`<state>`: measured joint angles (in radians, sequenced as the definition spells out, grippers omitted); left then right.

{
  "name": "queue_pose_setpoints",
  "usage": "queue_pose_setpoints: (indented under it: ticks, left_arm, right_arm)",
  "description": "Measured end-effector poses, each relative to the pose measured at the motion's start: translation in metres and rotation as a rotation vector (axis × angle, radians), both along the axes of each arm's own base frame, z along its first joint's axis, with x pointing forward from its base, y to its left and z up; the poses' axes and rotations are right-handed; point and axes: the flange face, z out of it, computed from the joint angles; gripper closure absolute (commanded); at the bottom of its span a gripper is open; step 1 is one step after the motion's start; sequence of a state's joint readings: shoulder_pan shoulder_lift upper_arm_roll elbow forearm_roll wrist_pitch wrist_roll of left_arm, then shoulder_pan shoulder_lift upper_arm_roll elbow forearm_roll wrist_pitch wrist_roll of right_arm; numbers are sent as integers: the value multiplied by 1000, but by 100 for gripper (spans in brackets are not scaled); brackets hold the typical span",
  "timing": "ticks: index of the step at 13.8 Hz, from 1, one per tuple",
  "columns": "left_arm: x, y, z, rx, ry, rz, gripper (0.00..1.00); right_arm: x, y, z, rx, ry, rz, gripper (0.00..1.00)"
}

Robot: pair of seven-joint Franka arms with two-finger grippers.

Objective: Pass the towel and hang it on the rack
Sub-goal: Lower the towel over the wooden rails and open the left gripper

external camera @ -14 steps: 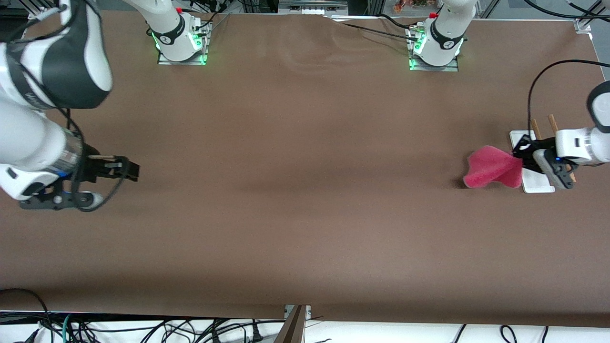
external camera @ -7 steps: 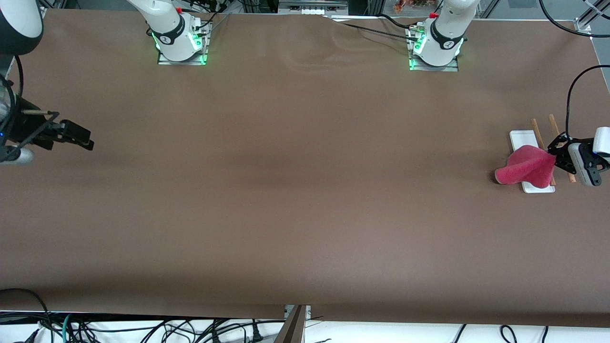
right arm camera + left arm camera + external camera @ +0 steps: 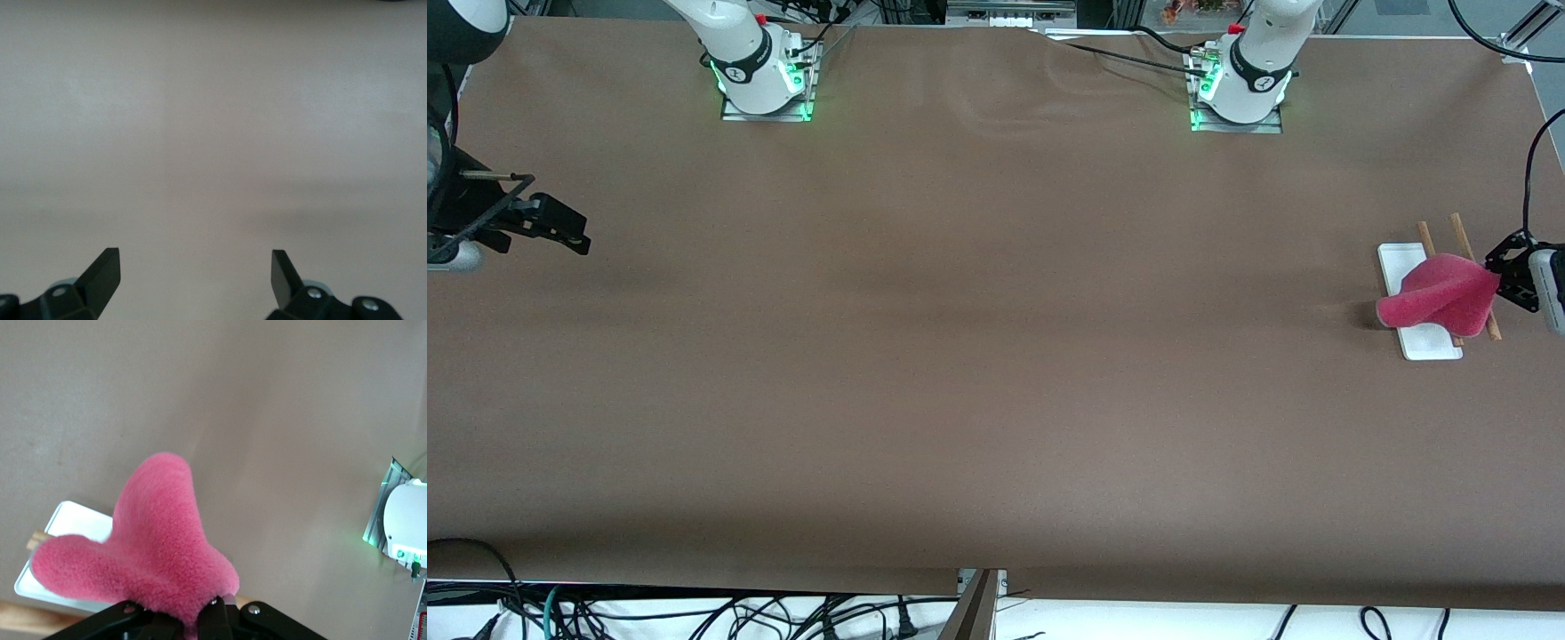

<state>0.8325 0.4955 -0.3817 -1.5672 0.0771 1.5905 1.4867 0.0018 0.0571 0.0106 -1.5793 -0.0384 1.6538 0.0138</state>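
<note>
Next, I should lower the pink fuzzy towel and draw it to my left over the rack with my left gripper before letting go, to leave it draped across both brown rods of the rack (image 3: 1457, 284) (image 3: 127, 603).
The pink fuzzy towel (image 3: 1440, 293) hangs from my left gripper (image 3: 1496, 283), which is shut on one edge of it, over the rack (image 3: 1432, 340) at the left arm's end of the table. The towel drapes over the rack's white base and brown rods (image 3: 1458, 228). In the left wrist view the towel (image 3: 150, 553) fills the space in front of the gripper (image 3: 200, 620), with the white base (image 3: 67, 520) and a rod end under it. My right gripper (image 3: 574, 236) is open and empty over the right arm's end of the table; it also shows in the right wrist view (image 3: 195, 273).
The brown table cloth (image 3: 996, 356) covers the whole table. The two arm bases (image 3: 760, 76) stand along the edge farthest from the front camera. Cables lie off the edge nearest to it.
My left gripper has carried the towel toward the left arm's end of the table, from beside the rack to over its rods. My right gripper has drawn back toward the right arm's end.
</note>
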Motion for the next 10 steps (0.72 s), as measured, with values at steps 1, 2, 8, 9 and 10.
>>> queue_pose_setpoints:
  ticks: [1, 2, 8, 9, 10]
  left_arm:
    - [-6, 11, -2, 10, 5, -13, 100]
    - [-11, 21, -3, 28, 12, -37, 100]
    - [-26, 70, -24, 8, 6, -107, 100]
    - [-27, 76, -29, 0, 5, -115, 100]
    - [-27, 81, -35, -8, 3, -123, 100]
  right_arm:
    - [-2, 0, 2, 0, 4, 1, 0]
    - [-2, 2, 3, 0, 4, 4, 0]
    - [-2, 7, 2, 0, 5, 12, 0]
    - [-2, 7, 2, 0, 5, 12, 0]
    - [-2, 7, 2, 0, 5, 13, 0]
